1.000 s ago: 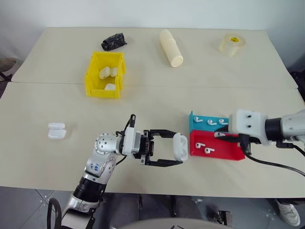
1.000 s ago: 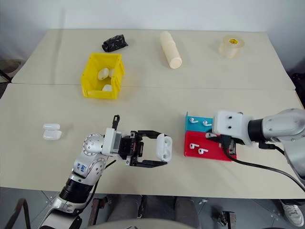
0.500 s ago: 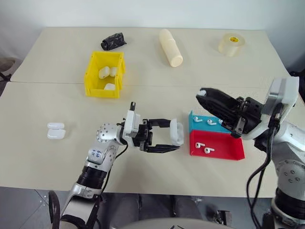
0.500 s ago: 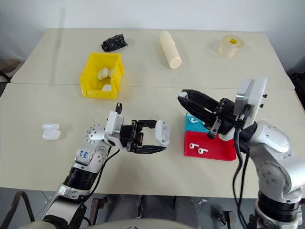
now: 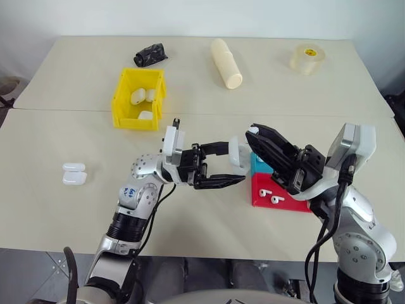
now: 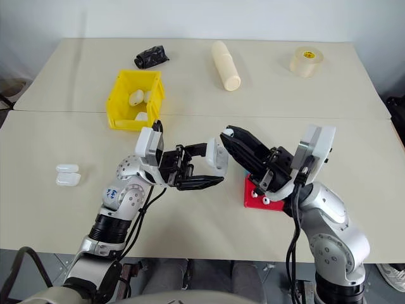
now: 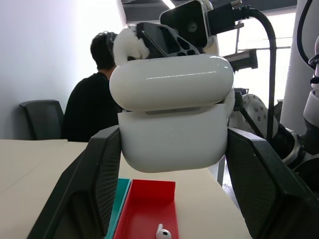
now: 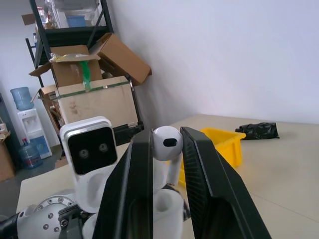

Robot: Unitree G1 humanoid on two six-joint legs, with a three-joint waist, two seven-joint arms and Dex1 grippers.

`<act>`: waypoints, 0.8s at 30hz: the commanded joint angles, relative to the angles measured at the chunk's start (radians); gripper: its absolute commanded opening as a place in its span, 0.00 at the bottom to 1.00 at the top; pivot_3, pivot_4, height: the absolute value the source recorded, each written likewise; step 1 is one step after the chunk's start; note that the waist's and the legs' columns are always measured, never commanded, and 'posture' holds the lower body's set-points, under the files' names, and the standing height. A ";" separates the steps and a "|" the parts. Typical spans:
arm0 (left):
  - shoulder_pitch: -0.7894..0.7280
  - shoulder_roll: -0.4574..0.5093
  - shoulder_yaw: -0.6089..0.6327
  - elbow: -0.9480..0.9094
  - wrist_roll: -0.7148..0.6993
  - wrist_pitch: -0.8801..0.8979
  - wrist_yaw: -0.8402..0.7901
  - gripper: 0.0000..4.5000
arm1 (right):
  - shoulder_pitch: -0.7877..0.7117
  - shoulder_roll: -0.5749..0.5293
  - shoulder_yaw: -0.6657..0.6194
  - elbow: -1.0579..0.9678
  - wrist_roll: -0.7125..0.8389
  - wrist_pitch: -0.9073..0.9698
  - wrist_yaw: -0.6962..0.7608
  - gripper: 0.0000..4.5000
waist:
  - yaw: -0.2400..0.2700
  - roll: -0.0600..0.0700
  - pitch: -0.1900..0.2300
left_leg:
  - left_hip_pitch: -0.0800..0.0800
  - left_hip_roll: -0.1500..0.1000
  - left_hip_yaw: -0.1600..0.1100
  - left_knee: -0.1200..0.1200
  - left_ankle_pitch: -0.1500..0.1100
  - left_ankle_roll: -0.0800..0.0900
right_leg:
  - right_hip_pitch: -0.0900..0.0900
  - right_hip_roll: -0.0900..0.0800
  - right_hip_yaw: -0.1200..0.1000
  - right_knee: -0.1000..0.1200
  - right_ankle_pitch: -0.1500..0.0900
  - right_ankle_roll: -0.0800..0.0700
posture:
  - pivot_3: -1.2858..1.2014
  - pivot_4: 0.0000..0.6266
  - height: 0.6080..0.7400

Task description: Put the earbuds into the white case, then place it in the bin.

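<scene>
I need to let go of the earbud with my right gripper inside the open white case (image 5: pixel 234 169) (image 8: pixel 165 201) between my left gripper's fingers.
My left gripper (image 5: pixel 233 166) is shut on the white case (image 5: pixel 236 155), held above the table's middle with its lid open. In the left wrist view the case (image 7: pixel 172 114) sits between both fingers. My right gripper (image 5: pixel 256 134) is shut on one earbud (image 8: pixel 167 144), pinched at its fingertips right at the case's top. The same earbud (image 7: pixel 130 45) shows just behind the lid. Two more earbuds (image 5: pixel 270 196) lie on the red tray (image 5: pixel 291 204). The yellow bin (image 5: pixel 135 121) stands at the back left with several white cases inside.
A teal tray (image 5: pixel 258 166) adjoins the red one, partly hidden by my right gripper. One open white case (image 5: pixel 74 173) lies at the left. A cream cylinder (image 5: pixel 226 63), a tape roll (image 5: pixel 308 58) and a black object (image 5: pixel 150 54) lie along the back. A person (image 7: pixel 97 99) sits beyond the table.
My right gripper has swung up and left from the trays to the case, carrying an earbud. My left gripper has raised the case a little.
</scene>
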 commanded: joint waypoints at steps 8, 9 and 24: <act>0.024 0.000 0.034 -0.064 -0.041 -0.025 -0.032 0.62 | 0.079 0.038 0.120 -0.060 -0.092 -0.116 -0.012 0.16 | -0.013 0.000 0.000 | 0.000 0.000 0.000 -0.001 0.000 0.000 | 0.000 0.000 0.000 0.000 0.000 0.000 | 0.52 0.24 1.00; 0.028 -0.002 0.036 -0.067 -0.041 -0.030 -0.033 0.62 | 0.087 0.039 0.132 -0.061 -0.104 -0.125 -0.012 0.16 | -0.014 0.000 0.000 | 0.000 0.000 0.000 0.000 0.000 0.000 | 0.000 0.000 0.000 0.000 0.000 0.000 | 0.52 0.24 1.00; 0.109 -0.044 0.025 -0.110 -0.045 -0.090 -0.057 0.62 | 0.149 -0.025 0.182 -0.090 -0.167 -0.165 0.000 0.16 | -0.017 0.000 0.000 | 0.000 0.000 0.000 -0.001 0.000 0.000 | 0.000 0.000 0.000 0.000 0.000 0.000 | 0.52 0.24 1.00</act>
